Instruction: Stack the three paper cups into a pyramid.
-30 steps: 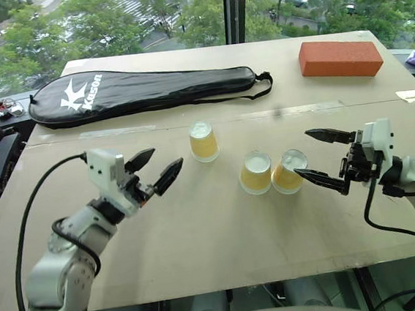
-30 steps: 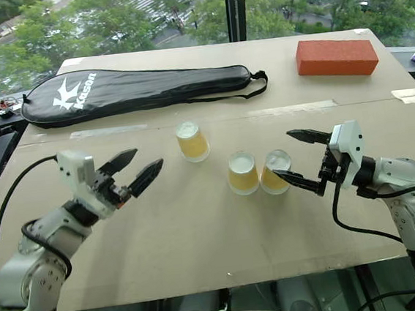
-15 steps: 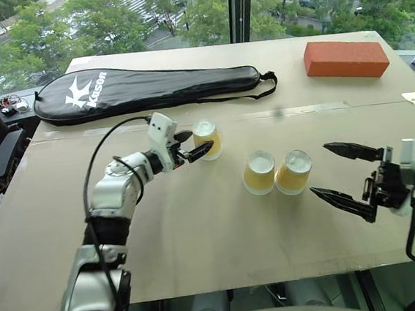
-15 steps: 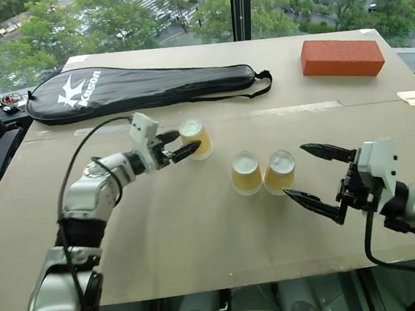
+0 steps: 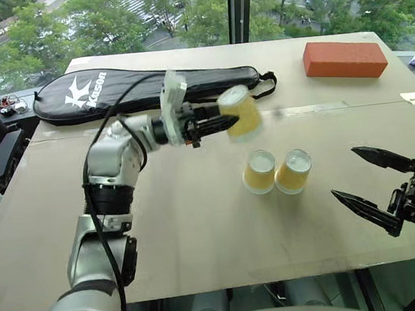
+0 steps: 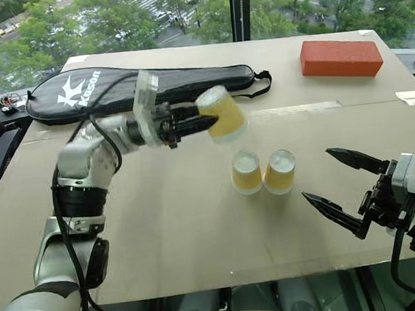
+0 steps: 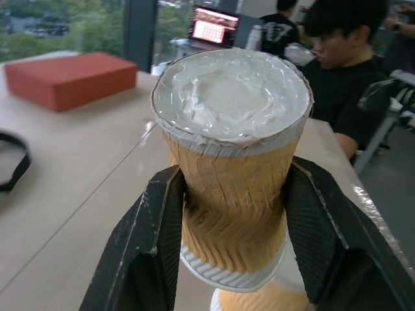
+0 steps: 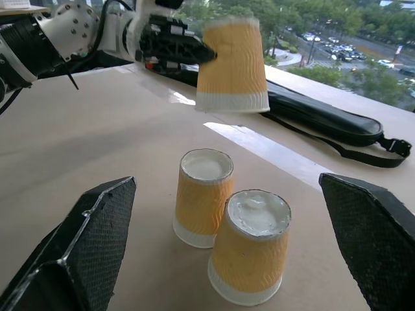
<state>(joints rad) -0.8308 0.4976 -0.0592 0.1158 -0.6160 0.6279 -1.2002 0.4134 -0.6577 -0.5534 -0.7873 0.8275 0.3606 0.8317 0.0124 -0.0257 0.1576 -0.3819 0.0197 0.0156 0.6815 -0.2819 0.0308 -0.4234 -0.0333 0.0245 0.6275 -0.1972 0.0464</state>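
Observation:
Next, the left gripper releases the third cup on top of the two [image 5: 280, 159] touching cups, so that it straddles the seam between them.
Two of the paper cups [image 5: 259, 171] [image 5: 294, 171] stand upside down and touching, side by side, at the middle of the cardboard-covered table [image 5: 201, 237]. The third cup [image 5: 242, 114] hangs upside down in the air, behind and left of that pair, with my left gripper [image 5: 223, 122] shut on its sides. In the left wrist view both black fingers [image 7: 149, 246] press the ribbed yellow-orange wall of that cup [image 7: 230, 162]. My right gripper [image 5: 344, 172] stands open near the table's front right, a little to the right of the pair, with nothing between its fingers [image 8: 71, 253].
A black racket case [image 5: 142, 88] lies across the back left of the table, its strap trailing toward the middle. An orange brick [image 5: 344, 58] sits at the back right. A seated person [image 7: 343, 71] and a laptop [image 7: 214, 26] show beyond the table's right side.
My left gripper swung in, shut on the far-left cup and lifted it up and to the right, toward the pair. My right gripper drew back from the pair, still open.

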